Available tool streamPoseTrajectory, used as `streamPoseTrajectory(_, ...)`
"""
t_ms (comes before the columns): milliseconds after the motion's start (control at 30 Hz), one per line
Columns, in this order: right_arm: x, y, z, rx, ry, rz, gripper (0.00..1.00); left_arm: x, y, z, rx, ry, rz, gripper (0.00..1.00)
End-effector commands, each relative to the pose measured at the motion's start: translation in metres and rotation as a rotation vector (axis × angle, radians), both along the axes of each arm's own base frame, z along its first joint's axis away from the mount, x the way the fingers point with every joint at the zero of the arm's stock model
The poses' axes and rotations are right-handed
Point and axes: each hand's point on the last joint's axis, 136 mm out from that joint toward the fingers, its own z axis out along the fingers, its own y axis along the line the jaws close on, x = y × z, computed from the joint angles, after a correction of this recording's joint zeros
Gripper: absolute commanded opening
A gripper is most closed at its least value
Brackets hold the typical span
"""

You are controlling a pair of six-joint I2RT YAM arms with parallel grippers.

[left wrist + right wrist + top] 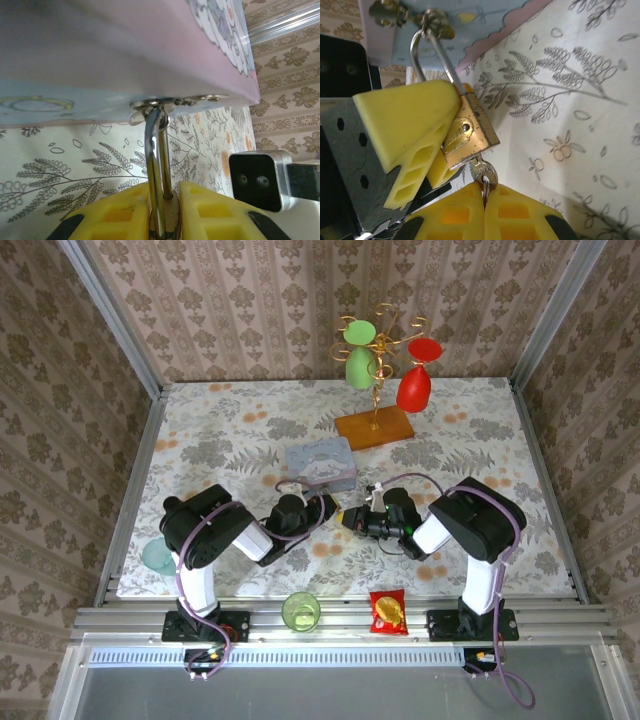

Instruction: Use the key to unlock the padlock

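Note:
I will open my right gripper, move it closer and grip the whole head (484,170) before I turn the key, because it pinches only the ring and edge of the key's head.
The small brass padlock (470,131) hangs by its pale shackle (436,50) from the hasp of the pale blue tin (470,20). My left gripper (164,212) is shut on the padlock body (172,220), one yellow finger (405,127) on each side, and the shackle (157,150) rises to the tin (125,50). The key (485,172) sits in the keyhole at the padlock's bottom. My right gripper (484,192) is shut on the key's head and ring. In the top view both grippers (330,512) (352,519) meet just in front of the tin (322,462).
A wooden stand (375,427) with a green glass (360,365) and a red glass (413,388) is behind the tin. A green cup (300,610) and an orange-red snack packet (387,611) lie on the front rail. A teal object (157,555) is at the left edge.

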Motion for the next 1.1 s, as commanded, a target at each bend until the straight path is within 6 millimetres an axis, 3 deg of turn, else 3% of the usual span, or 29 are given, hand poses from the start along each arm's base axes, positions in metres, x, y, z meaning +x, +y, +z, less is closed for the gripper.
streamPoseTrajectory(0, 0.013, 0.01, 0.034, -0.009, -0.148, 0.012, 0.0, -0.018, -0.015, -0.005, -0.007, 0.006, -0.109, 0.2)
streamPoseTrajectory(200, 0.009, 0.012, 0.035, -0.065, -0.155, 0.033, 0.0, -0.017, -0.016, -0.004, -0.023, 0.004, -0.106, 0.16)
streamPoseTrajectory(367, 0.012, 0.004, 0.028, -0.125, -0.16, 0.013, 0.02, -0.016, -0.016, 0.0, -0.034, 0.005, -0.11, 0.01)
streamPoseTrajectory(467, 0.013, -0.004, 0.027, -0.221, -0.185, 0.022, 0.07, -0.017, -0.015, 0.004, -0.045, 0.003, -0.106, 0.0)
streamPoseTrajectory(533, 0.013, -0.01, 0.034, -0.242, -0.19, 0.034, 0.17, -0.017, -0.014, 0.007, -0.054, 0.001, -0.101, 0.0)
streamPoseTrajectory(600, 0.013, -0.014, 0.047, -0.238, -0.211, 0.045, 0.36, -0.016, -0.014, 0.011, -0.059, -0.004, -0.098, 0.0)
streamPoseTrajectory(700, 0.009, -0.022, 0.054, -0.298, -0.23, 0.044, 0.45, -0.014, -0.013, 0.013, -0.058, -0.01, -0.097, 0.0)
streamPoseTrajectory(800, 0.006, -0.034, 0.046, -0.393, -0.22, 0.029, 0.46, -0.013, -0.014, 0.014, -0.069, -0.012, -0.093, 0.0)
streamPoseTrajectory(900, -0.005, -0.039, 0.034, -0.612, -0.26, 0.085, 0.42, -0.012, -0.015, 0.016, -0.092, -0.007, -0.095, 0.0)
streamPoseTrajectory(1000, -0.011, -0.031, 0.032, -0.813, -0.335, 0.156, 0.37, -0.014, -0.014, 0.018, -0.106, -0.003, -0.096, 0.0)
streamPoseTrajectory(1067, -0.013, -0.022, 0.026, -0.822, -0.33, 0.195, 0.36, -0.014, -0.013, 0.019, -0.107, -0.002, -0.092, 0.0)
